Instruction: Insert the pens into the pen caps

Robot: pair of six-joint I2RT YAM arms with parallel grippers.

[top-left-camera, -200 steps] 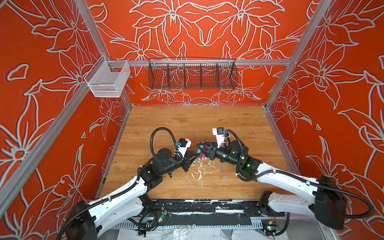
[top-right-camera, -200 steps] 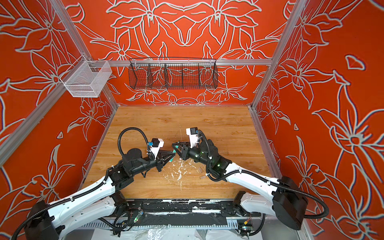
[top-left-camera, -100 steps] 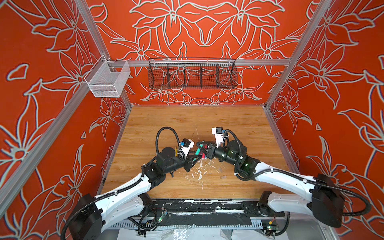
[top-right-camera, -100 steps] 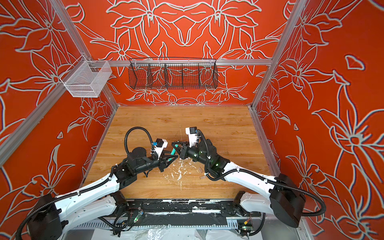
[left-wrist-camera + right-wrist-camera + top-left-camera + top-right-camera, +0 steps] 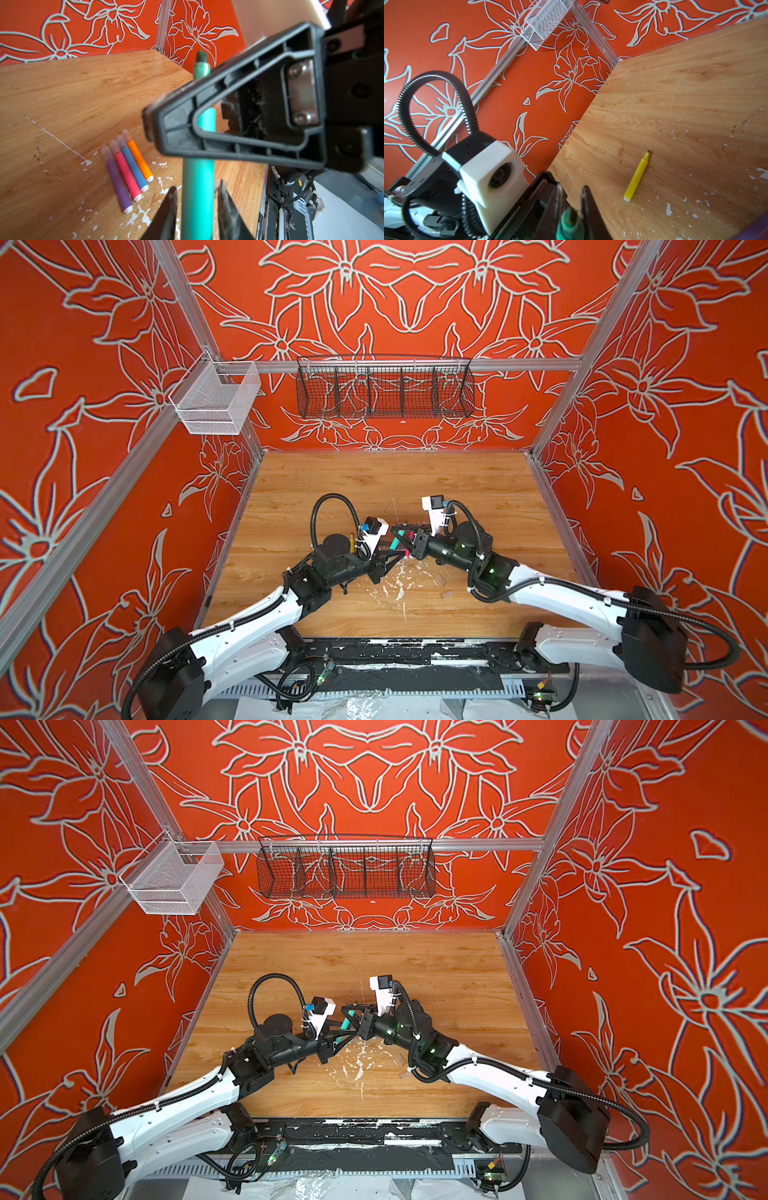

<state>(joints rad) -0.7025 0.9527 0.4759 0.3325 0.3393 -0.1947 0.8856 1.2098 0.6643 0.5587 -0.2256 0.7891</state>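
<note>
My right gripper is covering the tip end of the green pen, where a pen cap must go. My left gripper should take the green pen's body (image 5: 198,192) to free the pen's tip.
A green pen (image 5: 197,197) with a bare tip is held above the table between the two grippers, in both top views (image 5: 395,544) (image 5: 345,1025). My right gripper (image 5: 572,187) is shut on its tip end. My left gripper (image 5: 197,185) stands open around the barrel, with a gap on each side. Purple (image 5: 118,182), pink (image 5: 127,174), blue (image 5: 134,166) and orange (image 5: 139,160) pens lie side by side, each with a translucent pen cap on it. An uncapped yellow pen (image 5: 636,178) lies alone. Two faint loose pen caps (image 5: 441,580) lie right of the paint flecks.
White paint flecks (image 5: 399,585) are scattered on the wooden table (image 5: 457,489) below the grippers. A white mesh basket (image 5: 216,402) hangs on the left wall and a black wire basket (image 5: 384,391) on the back wall. The black front rail (image 5: 395,655) borders the table.
The left arm has pushed in toward the right gripper. The right jaws have stayed shut on the green pen and the open left jaws have come in around it.
</note>
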